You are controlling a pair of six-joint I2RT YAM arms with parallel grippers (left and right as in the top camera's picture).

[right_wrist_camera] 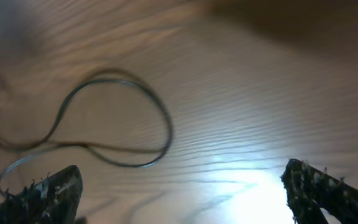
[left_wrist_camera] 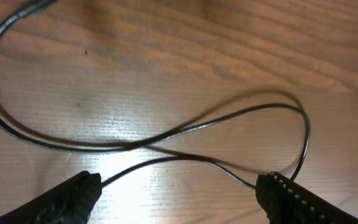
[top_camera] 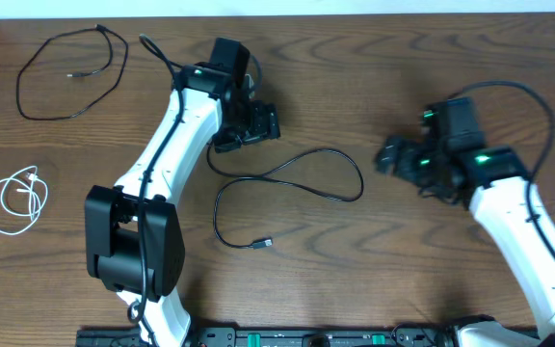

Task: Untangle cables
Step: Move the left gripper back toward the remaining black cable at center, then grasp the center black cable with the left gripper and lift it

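Observation:
Next, my left gripper goes to the middle black cable's rounded bend (top_camera: pixel 361 181) (left_wrist_camera: pixel 306 134), the one nearest my right gripper, and closes there.
A black cable (top_camera: pixel 297 173) lies in a loose loop at the table's middle, its plug end (top_camera: pixel 264 243) toward the front. My left gripper (top_camera: pixel 258 125) is open just above its left end; in the left wrist view the cable (left_wrist_camera: pixel 166 134) crosses itself and runs between the open fingers (left_wrist_camera: pixel 179 190). My right gripper (top_camera: pixel 393 156) is open and empty to the right of the cable; the right wrist view shows the loop (right_wrist_camera: pixel 135 124) ahead of the open fingers (right_wrist_camera: pixel 179 186). A second black cable (top_camera: pixel 66 72) lies spread at the far left. A white cable (top_camera: pixel 15 200) is coiled at the left edge.
The wooden table (top_camera: pixel 355 58) carries nothing else. The left arm's base (top_camera: pixel 210 336) stands at the front left and the right arm (top_camera: pixel 528 231) reaches in from the front right.

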